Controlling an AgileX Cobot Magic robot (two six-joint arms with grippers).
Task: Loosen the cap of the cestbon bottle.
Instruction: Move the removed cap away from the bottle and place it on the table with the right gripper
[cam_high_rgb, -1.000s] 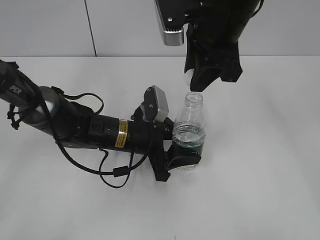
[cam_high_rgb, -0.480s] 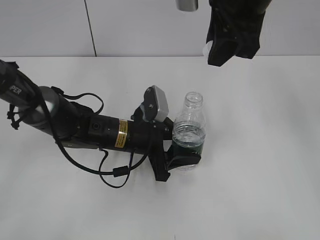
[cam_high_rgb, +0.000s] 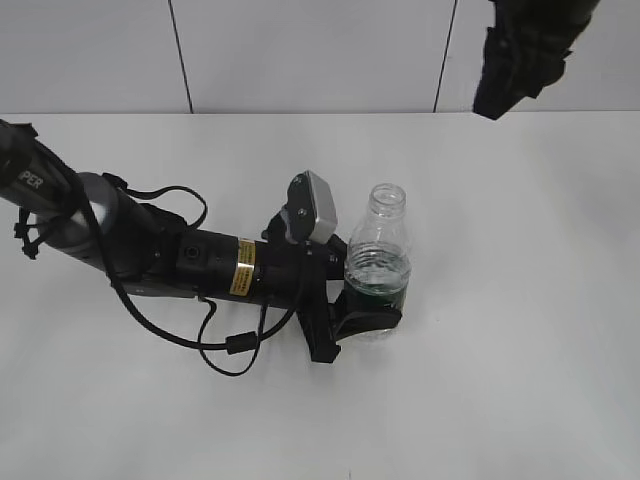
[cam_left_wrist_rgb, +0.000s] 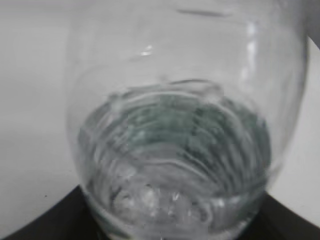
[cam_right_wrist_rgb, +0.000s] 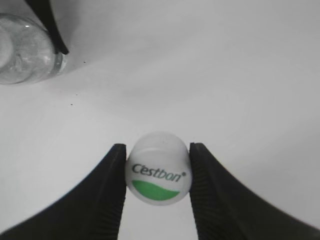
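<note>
Next, my right gripper lets go of the cap on the white table (cam_high_rgb: 467, 264) next to the bottle, opposite my left gripper.
The cestbon bottle (cam_high_rgb: 378, 262) stands upright on the white table with its neck open and no cap on it. My left gripper (cam_high_rgb: 362, 310) is shut on its clear body from the left. The bottle fills the left wrist view (cam_left_wrist_rgb: 175, 150), blurred. My right gripper (cam_high_rgb: 497, 100) hangs high at the top right, far above and to the right of the bottle. In the right wrist view my right gripper (cam_right_wrist_rgb: 158, 175) is shut on the cap (cam_right_wrist_rgb: 158, 174), white with a green patch and "Cestbon" lettering. The bottle shows there at the top left (cam_right_wrist_rgb: 25, 50).
The left arm (cam_high_rgb: 150, 255) lies across the table's left half with a looping black cable (cam_high_rgb: 225, 345). A grey panelled wall (cam_high_rgb: 300, 55) stands behind the white table (cam_high_rgb: 520, 330).
My right gripper has risen from just above the bottle's open neck and moved right and up with the cap. The left gripper and the bottle have not moved.
</note>
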